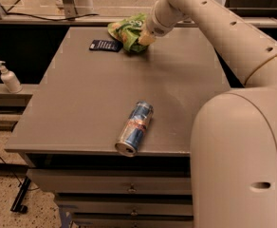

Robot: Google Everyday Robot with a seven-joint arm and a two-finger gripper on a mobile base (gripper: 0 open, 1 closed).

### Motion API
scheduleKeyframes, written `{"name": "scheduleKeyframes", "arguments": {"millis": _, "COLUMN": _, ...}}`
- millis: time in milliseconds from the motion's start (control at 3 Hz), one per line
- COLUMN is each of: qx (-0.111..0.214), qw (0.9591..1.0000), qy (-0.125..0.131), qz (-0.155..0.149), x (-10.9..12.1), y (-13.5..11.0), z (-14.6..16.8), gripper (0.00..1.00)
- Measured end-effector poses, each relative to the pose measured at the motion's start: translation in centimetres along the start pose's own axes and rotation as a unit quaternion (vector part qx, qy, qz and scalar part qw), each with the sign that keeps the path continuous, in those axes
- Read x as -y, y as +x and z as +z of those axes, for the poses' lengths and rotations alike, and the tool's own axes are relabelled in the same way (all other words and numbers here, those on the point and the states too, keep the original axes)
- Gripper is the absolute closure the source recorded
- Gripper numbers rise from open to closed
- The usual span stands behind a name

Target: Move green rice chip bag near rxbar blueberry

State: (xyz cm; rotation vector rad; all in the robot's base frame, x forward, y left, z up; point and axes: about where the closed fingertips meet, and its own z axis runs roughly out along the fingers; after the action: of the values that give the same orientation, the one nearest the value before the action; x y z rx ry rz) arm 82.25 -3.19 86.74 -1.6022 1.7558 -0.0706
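The robot's gripper should release the green rice chip bag on the grey table, snug (121, 39) against the rxbar blueberry.
The green rice chip bag (127, 31) is crumpled at the far edge of the grey table (96, 94), just right of the rxbar blueberry (105, 45), a small flat dark navy wrapper. The bag's lower edge is at or just above the tabletop. My gripper (144, 38) is at the bag's right side, shut on it, with the arm reaching in from the upper right.
A blue-and-silver drink can (135, 128) lies on its side near the table's front edge. A white pump bottle (8, 78) stands on a lower shelf at the left. My arm's large base link (240, 160) fills the right foreground. Drawers sit under the table.
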Motion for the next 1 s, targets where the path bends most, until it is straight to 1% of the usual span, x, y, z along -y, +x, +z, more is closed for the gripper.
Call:
{"name": "scheduleKeyframes", "arguments": {"millis": 333, "qx": 0.013, "qw": 0.9997, "qy": -0.020, "qz": -0.010, "x": -1.7, "y": -1.5, "z": 0.5, "gripper": 1.00}}
{"name": "scheduleKeyframes", "arguments": {"millis": 667, "qx": 0.028, "qw": 0.9989, "qy": -0.037, "qz": -0.002, "x": -3.3, "y": -2.5, "z": 0.3, "gripper": 1.00}}
{"name": "scheduleKeyframes", "arguments": {"millis": 1000, "qx": 0.044, "qw": 0.9981, "qy": -0.043, "qz": 0.004, "x": -3.9, "y": -3.4, "z": -0.5, "gripper": 1.00}}
